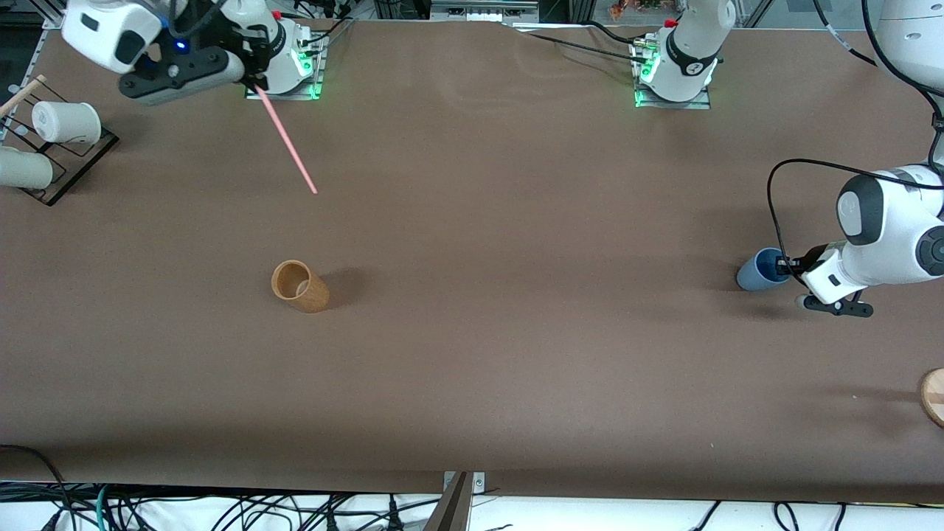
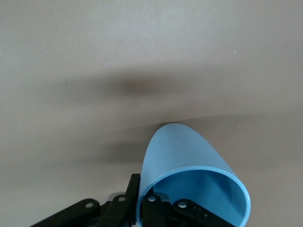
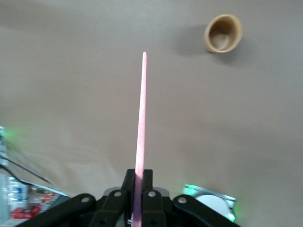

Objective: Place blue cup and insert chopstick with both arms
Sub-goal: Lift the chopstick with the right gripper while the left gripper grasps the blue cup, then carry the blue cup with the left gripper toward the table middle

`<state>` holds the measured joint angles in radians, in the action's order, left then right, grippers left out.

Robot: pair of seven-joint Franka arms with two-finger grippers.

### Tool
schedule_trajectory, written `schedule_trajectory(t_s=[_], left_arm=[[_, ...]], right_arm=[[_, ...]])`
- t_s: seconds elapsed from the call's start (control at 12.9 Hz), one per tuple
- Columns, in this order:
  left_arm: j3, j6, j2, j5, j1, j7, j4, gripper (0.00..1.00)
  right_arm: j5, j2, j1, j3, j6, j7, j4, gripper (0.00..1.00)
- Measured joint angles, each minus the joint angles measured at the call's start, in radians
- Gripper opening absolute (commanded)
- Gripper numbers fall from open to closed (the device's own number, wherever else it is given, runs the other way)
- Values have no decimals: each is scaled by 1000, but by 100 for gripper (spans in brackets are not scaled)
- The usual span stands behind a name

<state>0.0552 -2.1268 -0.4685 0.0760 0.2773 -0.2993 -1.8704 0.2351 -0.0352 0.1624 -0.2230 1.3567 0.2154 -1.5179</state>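
Observation:
Next, my left gripper lets go of the blue cup on the bare table about midway (image 1: pixel 510 265) between itself and the tan cup.
The blue cup (image 1: pixel 755 273) hangs tipped in my left gripper, just above the left arm's end of the table, its mouth toward the gripper (image 1: pixel 788 264). In the left wrist view the left gripper (image 2: pixel 144 188) is shut on the blue cup's (image 2: pixel 182 151) rim, one finger inside and one outside. My right gripper (image 1: pixel 254 85) hangs above the table near its own base, shut on the top end of the pink chopstick (image 1: pixel 287 140). The chopstick slants down toward the table's middle. In the right wrist view the chopstick (image 3: pixel 141 118) runs straight out from the right gripper (image 3: pixel 138 178).
A tan wooden-looking cup (image 1: pixel 301 286) stands upright on the table, nearer the front camera than the chopstick's tip; it also shows in the right wrist view (image 3: pixel 223 33). White cups (image 1: pixel 65 122) sit on a black rack at the right arm's end. A round wooden piece (image 1: pixel 934 395) lies at the left arm's end.

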Motion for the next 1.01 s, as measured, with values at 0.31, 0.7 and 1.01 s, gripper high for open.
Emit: schedule_trajectory(t_s=[0.31,0.7,1.01], left_arm=[[114,129,18,-32,-2,47,116,0],[364,279,33,-36,-28,368,201,0],[393,242,9,-36,-204,574,200,0]], right_arm=[[9,96,40,-13,13,95,57,8],[-2,143,160,-15,52,286,77,8],[-30,226,205,-15,64,358,126,8]])
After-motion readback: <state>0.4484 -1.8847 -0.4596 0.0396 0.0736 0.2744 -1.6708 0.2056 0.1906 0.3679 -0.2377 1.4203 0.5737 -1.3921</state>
